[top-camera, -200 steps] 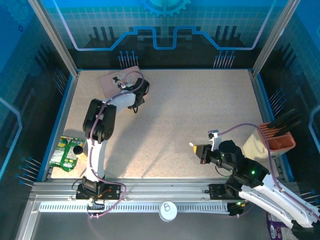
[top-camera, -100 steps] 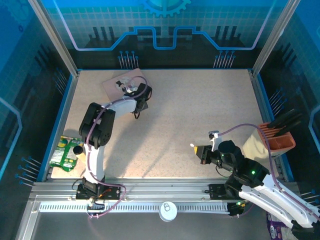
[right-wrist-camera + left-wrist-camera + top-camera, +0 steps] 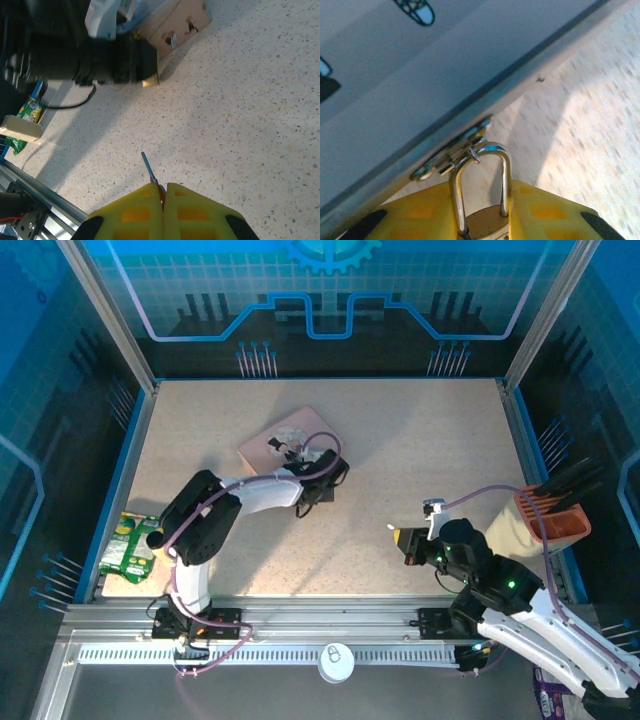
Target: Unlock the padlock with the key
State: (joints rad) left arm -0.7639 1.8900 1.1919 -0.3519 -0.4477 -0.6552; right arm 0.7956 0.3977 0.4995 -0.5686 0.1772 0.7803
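My left gripper has the padlock's narrow sides; it should open, turn and pinch the padlock by its flat sides (image 3: 492, 235) before the key goes in.
The padlock (image 3: 487, 225) has a brass body and a silver shackle (image 3: 480, 152), and my left gripper (image 3: 481, 212) is shut on it between yellow fingers (image 3: 415, 217). The shackle is hooked through the metal latch (image 3: 451, 156) of the pink tin (image 3: 285, 435), whose wall fills the upper left of the left wrist view. In the top view my left gripper (image 3: 305, 462) sits at the tin's near edge, mid-table. My right gripper (image 3: 163, 192) is shut on the key (image 3: 149, 167), whose thin blade points toward the left arm (image 3: 75, 50). The right gripper (image 3: 398, 538) hovers apart from the tin.
A green snack packet (image 3: 130, 545) lies at the left edge. An orange-brown holder of black tools (image 3: 555, 515) stands at the right edge, its outer side smooth and beige. A white disc with a lock icon (image 3: 335, 661) rests on the front rail.
My left arm has swung right and nearer, pulling the pink tin by the padlock from the back left toward the table's middle. The right gripper has barely shifted.
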